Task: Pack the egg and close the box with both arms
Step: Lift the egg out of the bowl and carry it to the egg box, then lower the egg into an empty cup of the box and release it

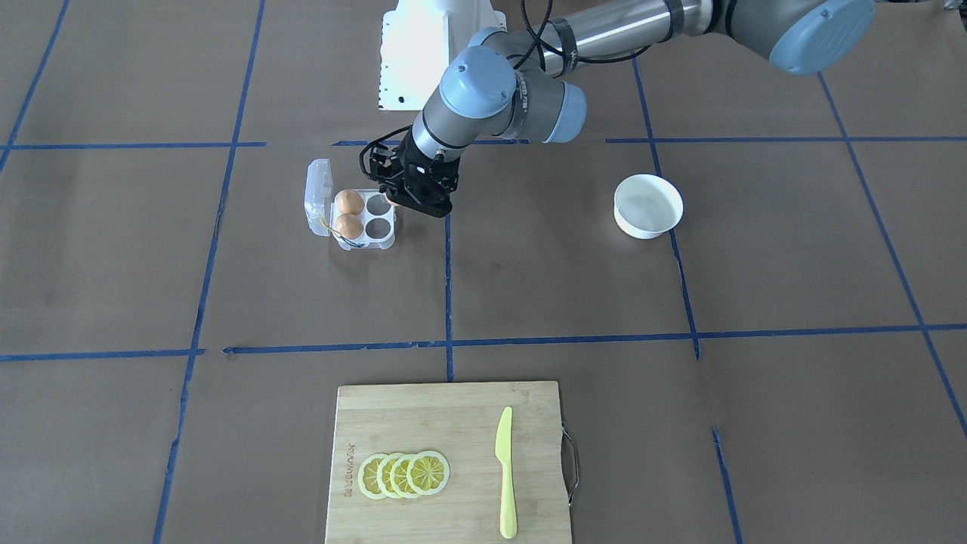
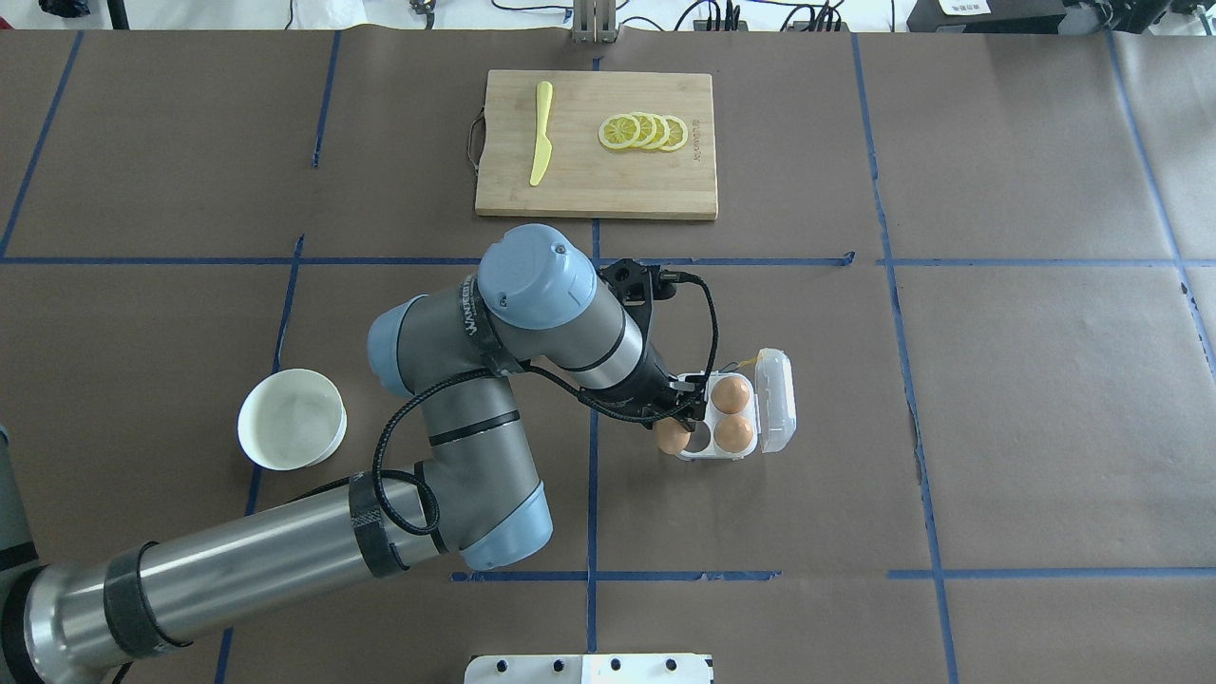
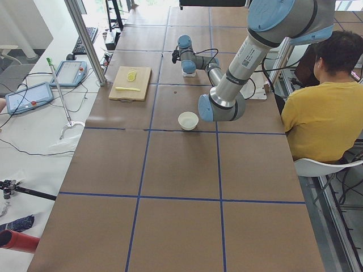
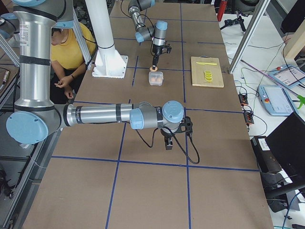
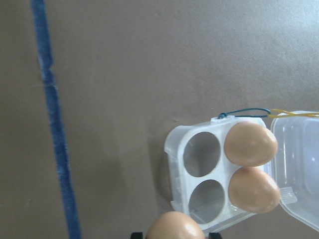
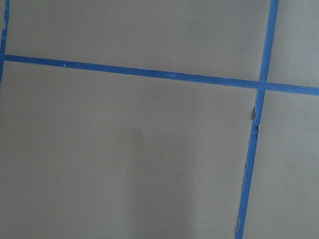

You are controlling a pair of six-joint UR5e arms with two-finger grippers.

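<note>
I need to use my left gripper to let go of the brown egg, held just above the box's edge, in the box's empty cell farther from the cutting board [image 1: 377, 205] [image 5: 207, 201].
The clear four-cell box [image 2: 708, 452] lies open on the table, its lid [image 2: 774, 399] folded away to the right. Two orange-tan eggs [image 2: 731, 393] fill the cells beside the lid; the two cells nearer my left gripper are empty [image 5: 201, 154]. My left gripper [image 2: 673, 426] is shut on the brown egg [image 2: 672, 439] and holds it just above the box's left edge, beside an empty cell. The egg shows at the bottom of the left wrist view [image 5: 174, 226]. My right gripper [image 4: 167, 143] hangs over bare table far from the box; I cannot tell if it is open.
A white bowl [image 2: 292, 419] stands left of my left arm. A wooden cutting board [image 2: 589, 190] with lemon slices [image 2: 644, 132] and a yellow knife [image 2: 541, 133] lies at the far side. A white pedestal [image 2: 589, 669] is at the near edge. A person [image 3: 317, 119] sits beside the table.
</note>
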